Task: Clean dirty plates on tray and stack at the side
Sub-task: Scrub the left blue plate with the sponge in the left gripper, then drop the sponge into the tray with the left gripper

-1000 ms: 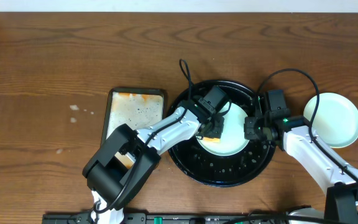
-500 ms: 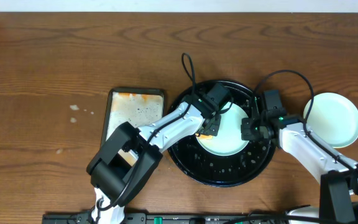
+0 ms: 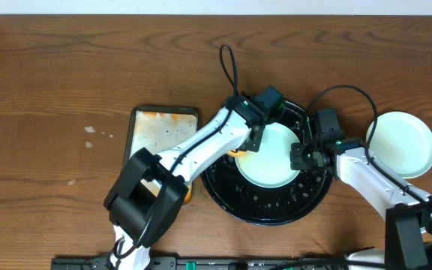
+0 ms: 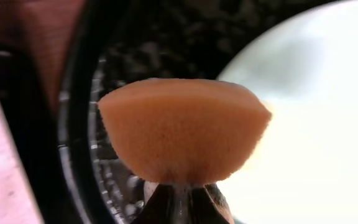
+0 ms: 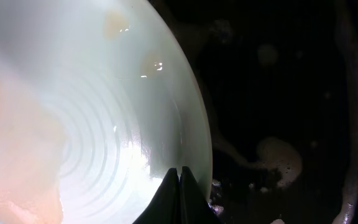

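My left gripper needs to let go of the orange sponge near the middle of the smaller rectangular tray (image 3: 159,166), next to the round black tray.
A pale mint plate (image 3: 270,156) lies in the large round black tray (image 3: 268,210). My left gripper (image 3: 250,144) is shut on an orange sponge (image 3: 238,153) at the plate's left edge. In the left wrist view the sponge (image 4: 182,130) fills the middle above the fingers (image 4: 182,202), with the plate (image 4: 316,112) to its right. My right gripper (image 3: 298,157) is shut on the plate's right rim. The right wrist view shows the fingers (image 5: 180,186) pinching the rim of the plate (image 5: 104,124) over the wet tray (image 5: 278,93). Another pale plate (image 3: 401,144) rests on the wood at the right.
A smaller rectangular orange-stained tray (image 3: 162,139) lies just left of the black tray. Cables arc above both wrists. Brown wood tabletop (image 3: 66,90) extends to the left and back.
My left gripper has moved the sponge from the plate's lower-left area towards the plate's left edge and back. The right gripper has stayed on the rim.
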Motion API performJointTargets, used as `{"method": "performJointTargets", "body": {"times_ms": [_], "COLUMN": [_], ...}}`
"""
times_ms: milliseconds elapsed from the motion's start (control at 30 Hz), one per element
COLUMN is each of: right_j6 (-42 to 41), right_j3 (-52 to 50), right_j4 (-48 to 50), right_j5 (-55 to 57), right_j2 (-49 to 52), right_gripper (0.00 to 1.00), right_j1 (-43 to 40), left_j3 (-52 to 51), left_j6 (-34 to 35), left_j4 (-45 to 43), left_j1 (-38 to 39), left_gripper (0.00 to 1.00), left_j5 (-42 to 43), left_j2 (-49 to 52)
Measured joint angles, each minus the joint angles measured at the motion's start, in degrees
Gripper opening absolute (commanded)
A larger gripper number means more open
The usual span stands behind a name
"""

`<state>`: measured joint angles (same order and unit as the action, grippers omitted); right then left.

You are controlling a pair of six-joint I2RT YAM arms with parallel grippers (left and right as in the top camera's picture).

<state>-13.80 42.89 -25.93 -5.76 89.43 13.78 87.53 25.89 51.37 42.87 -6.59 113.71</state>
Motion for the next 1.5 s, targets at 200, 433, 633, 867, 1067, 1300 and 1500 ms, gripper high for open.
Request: {"method": "performJointTargets", "body": {"times_ms": [200, 433, 633, 867, 1067, 1300, 1500], "right_j6": [0.00, 1.09, 1.49, 1.92, 2.12, 2.23, 5.77], "right_j3": [0.00, -0.48, -0.48, -0.48, -0.59, -0.44, -0.44], "right_j4": [-0.15, -2.56, -3.82, -3.21, -0.55, -0.22, -1.99], "right_j5": [0.00, 1.09, 1.46, 1.51, -0.72, -0.85, 1.25], "right_j2": [-0.22, -7.80, -11.85, -7.52, 0.28, -0.63, -9.03], "right_gripper": [0.01, 0.35, 0.39, 0.23, 0.01, 0.01, 0.01], "right_j1": [0.00, -0.07, -0.26, -1.22, -1.22, -1.27, -1.22], "left_j3": [0.31, 0.46, -0.83, -11.87, -16.48, -16.57, -16.59], "left_j6": [1.11, 1.36, -0.81, -4.76, -5.90, -6.64, -6.75], "left_j4": [5.86, 14.10, 17.40, 12.13, 10.64, 10.54, 9.40], "left_j1": [-4.63, -15.85, -25.05, -28.44, -28.76, -28.81, -28.81], "left_gripper": [0.08, 0.08, 0.08, 0.17, 0.46, 0.48, 0.61], "left_j5": [-0.46, -1.14, -0.81, 2.16, 3.17, 4.02, 5.38], "left_j2": [-4.17, -14.16, -16.98, -16.96, -16.94, -17.11, -23.50]}}
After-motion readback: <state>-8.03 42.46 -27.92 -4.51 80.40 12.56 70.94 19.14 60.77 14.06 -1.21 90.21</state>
